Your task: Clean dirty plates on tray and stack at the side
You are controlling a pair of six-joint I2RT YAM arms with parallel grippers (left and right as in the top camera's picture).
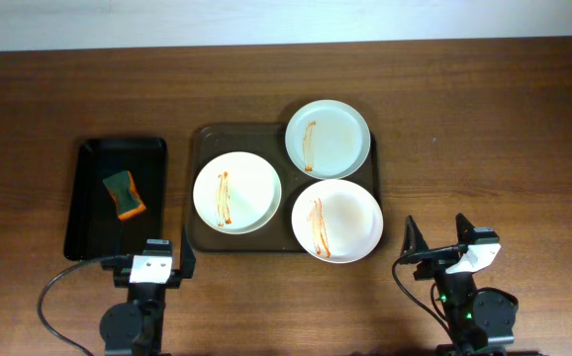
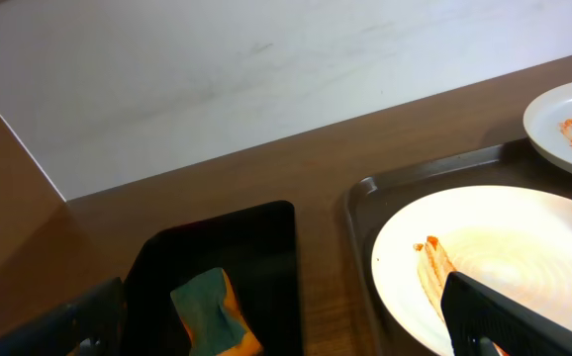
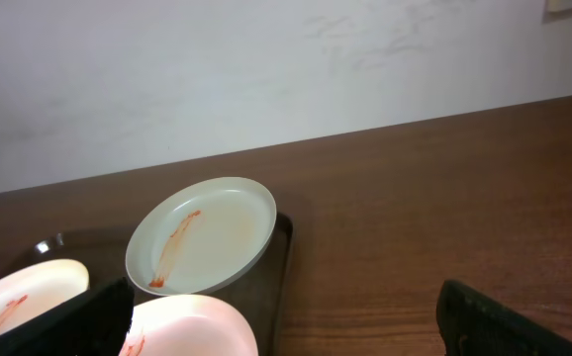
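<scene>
The plates need wiping, so my left gripper will close on the middle of the green and orange sponge [image 1: 124,195] [image 2: 213,313] that is in the black tray.
Three white plates with orange-brown sauce streaks lie on the brown tray [image 1: 266,138]. One is at the left [image 1: 237,192], a faintly greenish one is at the back right [image 1: 328,137], and one is at the front right [image 1: 336,220], overhanging the tray's front edge. My left gripper [image 1: 153,259] is open and empty, near the table's front edge, short of the tray's front left corner. My right gripper [image 1: 436,242] is open and empty, to the right of the front right plate. The left wrist view shows the left plate [image 2: 504,247]. The right wrist view shows the greenish plate [image 3: 207,232].
A narrower black tray [image 1: 93,218] lies left of the brown tray and holds a green and orange sponge [image 1: 125,194], which also shows in the left wrist view [image 2: 212,316]. A white wall runs along the table's far edge. Bare wood lies right of the brown tray.
</scene>
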